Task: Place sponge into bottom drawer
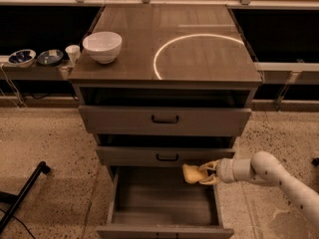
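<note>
Next, my gripper lets go of the sponge on the bottom drawer's inside (184, 199), around mid-depth, slightly toward the side nearest my arm.
The pale yellow sponge (191, 174) is held in my gripper (204, 174), which comes in from the right on a white arm (279, 178). The gripper is shut on the sponge and holds it just above the open bottom drawer (164, 200), near the drawer's back right corner and just below the front of the middle drawer (165, 156). The bottom drawer is pulled out and its plain inside shows nothing in it.
A white bowl (102, 46) stands on the cabinet top (199, 49) at the left. The top drawer (164, 119) is also slightly pulled out. Small bowls (22, 57) and a cup (73, 53) sit on a low shelf at the left. A dark leg (22, 195) lies on the floor at the left.
</note>
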Robot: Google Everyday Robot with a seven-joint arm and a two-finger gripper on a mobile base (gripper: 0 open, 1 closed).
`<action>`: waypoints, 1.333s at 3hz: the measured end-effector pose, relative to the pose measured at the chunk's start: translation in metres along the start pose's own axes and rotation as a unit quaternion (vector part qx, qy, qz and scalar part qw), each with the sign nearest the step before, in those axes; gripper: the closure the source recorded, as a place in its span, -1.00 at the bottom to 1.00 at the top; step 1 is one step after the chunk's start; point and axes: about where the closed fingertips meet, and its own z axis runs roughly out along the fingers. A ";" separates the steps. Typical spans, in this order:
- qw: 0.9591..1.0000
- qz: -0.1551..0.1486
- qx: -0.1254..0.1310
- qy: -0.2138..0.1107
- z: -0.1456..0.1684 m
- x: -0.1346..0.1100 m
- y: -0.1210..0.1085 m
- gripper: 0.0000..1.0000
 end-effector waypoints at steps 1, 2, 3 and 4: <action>0.999 -0.030 -0.008 -0.031 0.024 0.027 0.004 1.00; 0.998 -0.040 -0.024 -0.049 0.016 0.026 0.004 1.00; 0.998 -0.024 -0.047 -0.040 0.057 0.061 0.032 1.00; 0.998 -0.034 -0.036 -0.026 0.083 0.094 0.051 1.00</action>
